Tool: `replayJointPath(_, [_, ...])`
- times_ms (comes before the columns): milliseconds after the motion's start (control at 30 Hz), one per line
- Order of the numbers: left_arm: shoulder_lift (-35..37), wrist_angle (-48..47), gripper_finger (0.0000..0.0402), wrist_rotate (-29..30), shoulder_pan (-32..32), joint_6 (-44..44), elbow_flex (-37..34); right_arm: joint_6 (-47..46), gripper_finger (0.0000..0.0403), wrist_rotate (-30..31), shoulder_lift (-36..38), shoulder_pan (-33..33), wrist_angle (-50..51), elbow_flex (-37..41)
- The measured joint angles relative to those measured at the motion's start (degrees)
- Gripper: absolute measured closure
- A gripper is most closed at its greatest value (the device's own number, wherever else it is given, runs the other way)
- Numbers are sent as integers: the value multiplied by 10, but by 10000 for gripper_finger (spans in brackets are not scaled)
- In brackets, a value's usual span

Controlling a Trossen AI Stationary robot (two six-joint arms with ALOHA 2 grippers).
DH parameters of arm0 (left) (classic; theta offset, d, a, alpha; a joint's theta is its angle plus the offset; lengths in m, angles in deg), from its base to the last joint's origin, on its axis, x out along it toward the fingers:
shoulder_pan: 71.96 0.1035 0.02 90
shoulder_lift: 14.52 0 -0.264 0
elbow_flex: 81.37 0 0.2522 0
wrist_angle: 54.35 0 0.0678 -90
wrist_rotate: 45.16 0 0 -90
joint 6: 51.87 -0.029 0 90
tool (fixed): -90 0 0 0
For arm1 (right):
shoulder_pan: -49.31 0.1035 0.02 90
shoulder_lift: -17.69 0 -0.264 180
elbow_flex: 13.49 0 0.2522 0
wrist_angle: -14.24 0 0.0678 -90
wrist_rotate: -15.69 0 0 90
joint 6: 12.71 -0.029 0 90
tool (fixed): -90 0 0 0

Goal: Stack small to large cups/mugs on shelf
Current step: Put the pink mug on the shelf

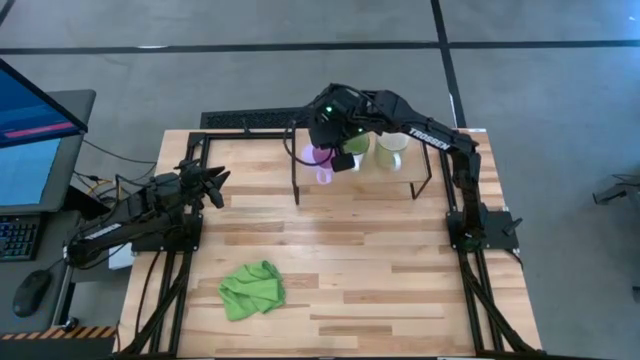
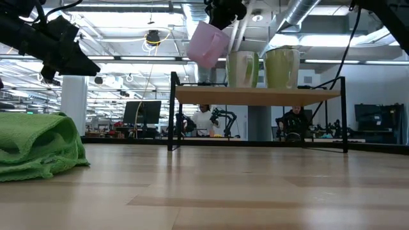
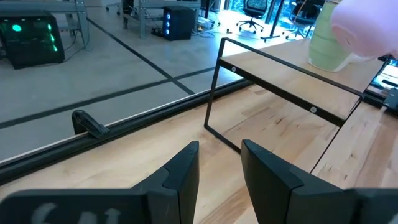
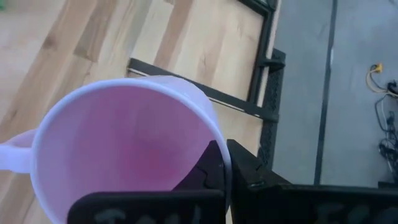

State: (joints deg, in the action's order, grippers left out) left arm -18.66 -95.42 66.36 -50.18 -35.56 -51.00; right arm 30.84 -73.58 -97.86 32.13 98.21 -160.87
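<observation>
Next, my right gripper sets the lilac mug down on the shelf board point(image 1: 316, 157) point(image 4: 180, 151) next to the green mug.
The lilac mug point(image 2: 208, 43) hangs tilted above the left end of the shelf point(image 2: 255, 96), with my right gripper point(image 4: 224, 168) shut on it. A green mug point(image 2: 243, 69) and a cream mug point(image 2: 281, 67) stand upright side by side on the shelf board. In the high view the lilac mug point(image 1: 322, 160) is left of the green mug point(image 1: 358, 144) and the cream mug point(image 1: 392, 148). My left gripper point(image 3: 221, 162) waits open near the table's left edge point(image 1: 210, 185), holding nothing. My right gripper holds the lilac mug by its rim point(image 4: 219, 155), one finger point(image 4: 202, 174) inside the cup and one point(image 4: 252, 171) outside the wall. The fingers slant down from above. The mug is lifted clear of the shelf and tilted, its handle point(image 4: 12, 155) on the side away from the fingers.
A crumpled green cloth point(image 1: 252, 288) lies on the table near its front, left of the middle. The shelf's thin black legs point(image 1: 296, 180) stand on the far half of the table. A monitor and keyboard point(image 1: 30, 150) sit beyond the left edge.
</observation>
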Motion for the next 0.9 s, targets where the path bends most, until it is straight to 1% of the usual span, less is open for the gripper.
replayJointPath(267, [0,-1,291,0,0,0,0,-1,393,3,0,-7,-5,0])
replayJointPath(600, [0,-2,291,2,0,-5,0,-36,393,8,0,-7,-16,0])
replayJointPath(900, [0,-2,291,3,0,-6,0,-51,393,8,0,-22,-19,0])
